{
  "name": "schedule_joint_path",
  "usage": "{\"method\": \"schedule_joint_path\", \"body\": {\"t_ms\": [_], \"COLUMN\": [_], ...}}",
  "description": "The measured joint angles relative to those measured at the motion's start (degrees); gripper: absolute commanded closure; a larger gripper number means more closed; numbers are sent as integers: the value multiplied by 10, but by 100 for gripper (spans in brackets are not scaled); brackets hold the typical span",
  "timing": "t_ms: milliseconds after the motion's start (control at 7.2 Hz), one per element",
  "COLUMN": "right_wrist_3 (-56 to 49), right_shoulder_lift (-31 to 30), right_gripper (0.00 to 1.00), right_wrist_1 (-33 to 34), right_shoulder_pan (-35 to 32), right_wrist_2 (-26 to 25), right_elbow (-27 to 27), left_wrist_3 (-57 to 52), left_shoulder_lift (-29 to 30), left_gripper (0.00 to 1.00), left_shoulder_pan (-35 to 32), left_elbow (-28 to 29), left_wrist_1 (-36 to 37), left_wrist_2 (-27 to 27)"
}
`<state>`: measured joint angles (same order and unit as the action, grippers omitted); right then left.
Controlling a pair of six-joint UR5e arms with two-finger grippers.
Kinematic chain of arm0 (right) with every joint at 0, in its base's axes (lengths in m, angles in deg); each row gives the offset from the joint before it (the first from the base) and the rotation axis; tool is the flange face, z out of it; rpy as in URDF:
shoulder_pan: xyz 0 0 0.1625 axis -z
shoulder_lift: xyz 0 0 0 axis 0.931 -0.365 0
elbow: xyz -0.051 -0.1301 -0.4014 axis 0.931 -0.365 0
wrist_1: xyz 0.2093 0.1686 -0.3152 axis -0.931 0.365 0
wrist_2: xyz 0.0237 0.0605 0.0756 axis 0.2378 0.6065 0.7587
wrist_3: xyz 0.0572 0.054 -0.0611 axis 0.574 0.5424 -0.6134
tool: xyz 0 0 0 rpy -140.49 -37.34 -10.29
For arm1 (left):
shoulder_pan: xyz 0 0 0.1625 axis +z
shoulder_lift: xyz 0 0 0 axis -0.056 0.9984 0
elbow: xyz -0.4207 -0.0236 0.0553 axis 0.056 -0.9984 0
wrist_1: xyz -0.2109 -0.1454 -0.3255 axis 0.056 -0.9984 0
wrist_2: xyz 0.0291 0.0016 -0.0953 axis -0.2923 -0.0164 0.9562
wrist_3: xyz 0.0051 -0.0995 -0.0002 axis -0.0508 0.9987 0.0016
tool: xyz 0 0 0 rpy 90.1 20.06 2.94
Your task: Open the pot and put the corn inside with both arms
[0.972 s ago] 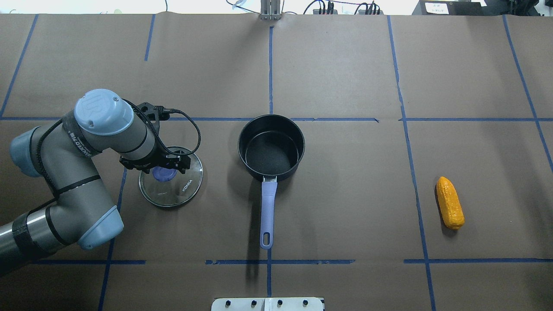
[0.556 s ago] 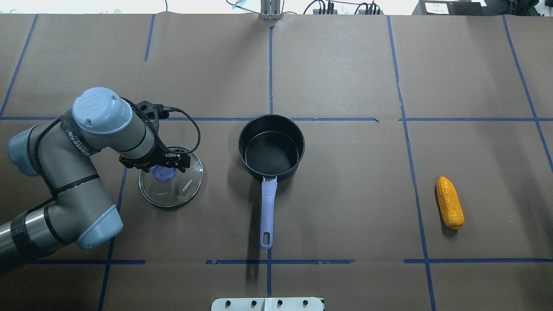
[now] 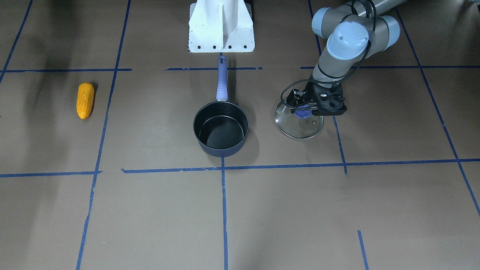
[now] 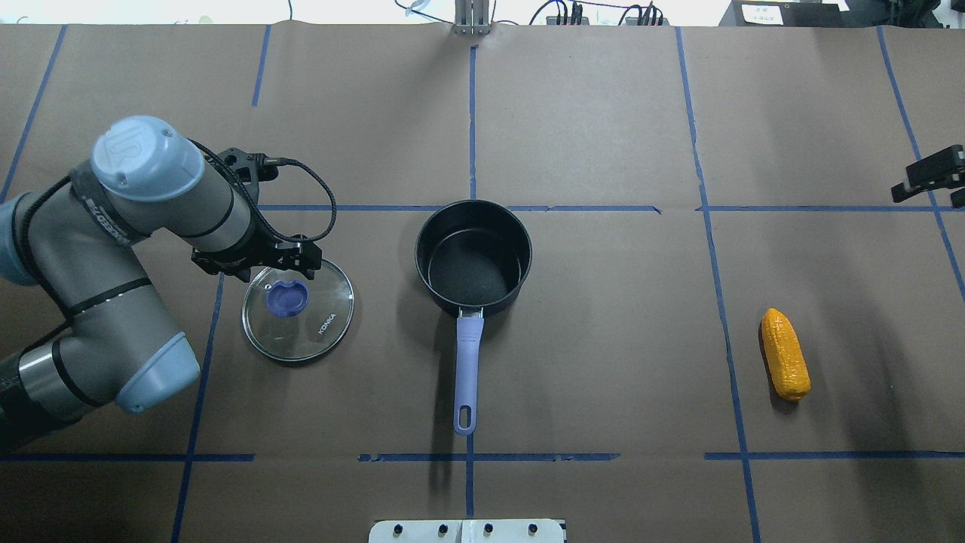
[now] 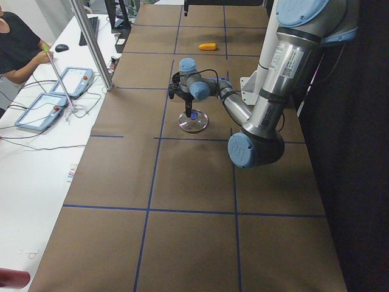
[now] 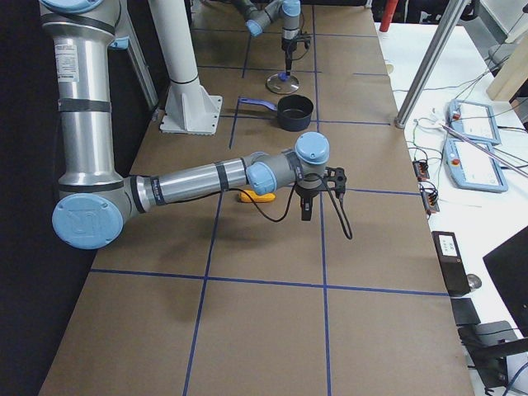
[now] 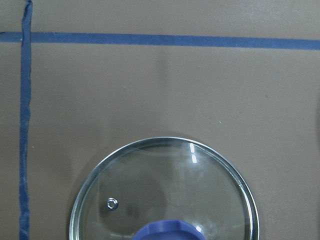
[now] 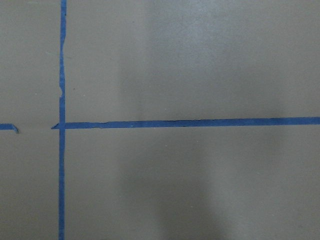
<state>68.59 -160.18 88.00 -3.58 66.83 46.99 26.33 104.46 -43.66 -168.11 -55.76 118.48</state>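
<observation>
My right gripper needs to move to the corn next and close on the corn's middle [image 3: 84, 98], so that its fingers rest against the two long sides of the corn.
The pot [image 4: 473, 260] stands open mid-table, its lavender handle [image 4: 467, 369] pointing at the robot; it also shows in the front view [image 3: 221, 129]. Its glass lid [image 4: 298, 309] lies flat on the paper left of the pot, blue knob [image 4: 287, 299] uncovered. My left gripper [image 4: 264, 265] hangs just above the lid's far edge, open and empty [image 3: 304, 108]. The corn [image 4: 785, 364] lies far right [image 3: 84, 100]. My right gripper [image 4: 933, 179] comes in at the right edge, beyond the corn [image 6: 257, 196]; I cannot tell whether it is open or shut.
The white robot base [image 3: 221, 26] stands at the table's near edge behind the pot handle. Blue tape lines [image 4: 472, 128] grid the brown paper. A metal post [image 4: 471, 19] stands at the far edge. An operator [image 5: 15, 48] sits beside teach pendants [image 5: 39, 112].
My left gripper has lifted off the lid's knob and moved slightly aside, so the knob shows whole. My right gripper has come into the overhead view's right edge.
</observation>
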Motion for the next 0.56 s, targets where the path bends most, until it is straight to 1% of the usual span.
{"method": "schedule_joint_path", "body": {"t_ms": [278, 417, 556], "right_wrist_3": [129, 183, 224], "right_shoulder_lift": [-1, -2, -3], "right_gripper": [0, 0, 0], "right_wrist_1": [-90, -127, -150], "right_shoulder_pan": [74, 109, 138], "right_wrist_2": [-45, -68, -85], "right_elbow": [0, 1, 4], "left_wrist_3": [-1, -1, -2], "left_shoulder_lift": [1, 1, 1], "left_gripper": [0, 0, 0], "left_shoulder_pan": [-15, -20, -26], "left_elbow": [-30, -38, -43], "left_wrist_1": [40, 46, 48], "left_wrist_2": [14, 15, 16]}}
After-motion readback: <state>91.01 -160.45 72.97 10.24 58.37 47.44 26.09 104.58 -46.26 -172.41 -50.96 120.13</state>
